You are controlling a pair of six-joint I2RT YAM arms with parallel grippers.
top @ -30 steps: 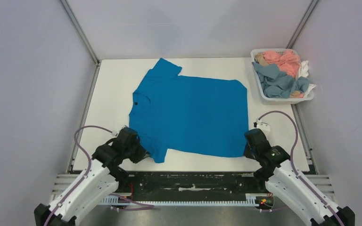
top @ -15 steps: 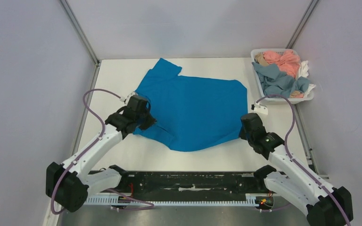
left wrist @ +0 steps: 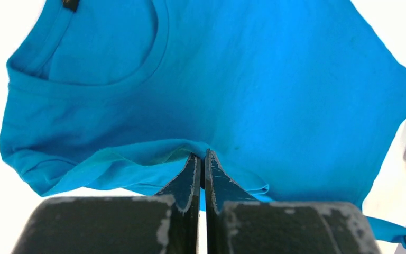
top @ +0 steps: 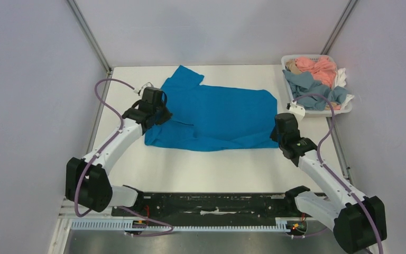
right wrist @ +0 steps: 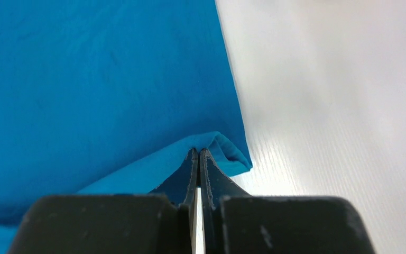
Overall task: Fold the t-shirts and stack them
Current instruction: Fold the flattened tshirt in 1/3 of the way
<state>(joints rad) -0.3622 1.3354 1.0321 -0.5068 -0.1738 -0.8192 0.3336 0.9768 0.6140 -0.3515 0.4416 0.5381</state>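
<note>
My left gripper is to let go of the near sleeve edge on the blue t-shirt (top: pixel 170 105) (left wrist: pixel 165 52) next to the rim of the shirt's neck opening.
A blue t-shirt (top: pixel 217 114) lies across the middle of the white table, its near half folded up over the far half, collar at the left. My left gripper (top: pixel 161 117) is shut on the shirt's near sleeve edge, lifted over the collar side; in the left wrist view (left wrist: pixel 202 156) the cloth bunches at the fingertips with the neck opening beyond. My right gripper (top: pixel 276 132) is shut on the shirt's near hem corner at the right edge; in the right wrist view (right wrist: pixel 197 152) the corner is pinched between the closed fingers.
A white basket (top: pixel 347 109) at the back right holds several crumpled shirts, pink (top: pixel 317 67) and grey-blue (top: pixel 309 90). Grey walls enclose the table on three sides. A black rail (top: pixel 211 203) runs along the near edge.
Both grippers have carried the shirt's near edge away from the arms' bases toward the back, folding the near half over the far half. The left arm has stretched furthest.
</note>
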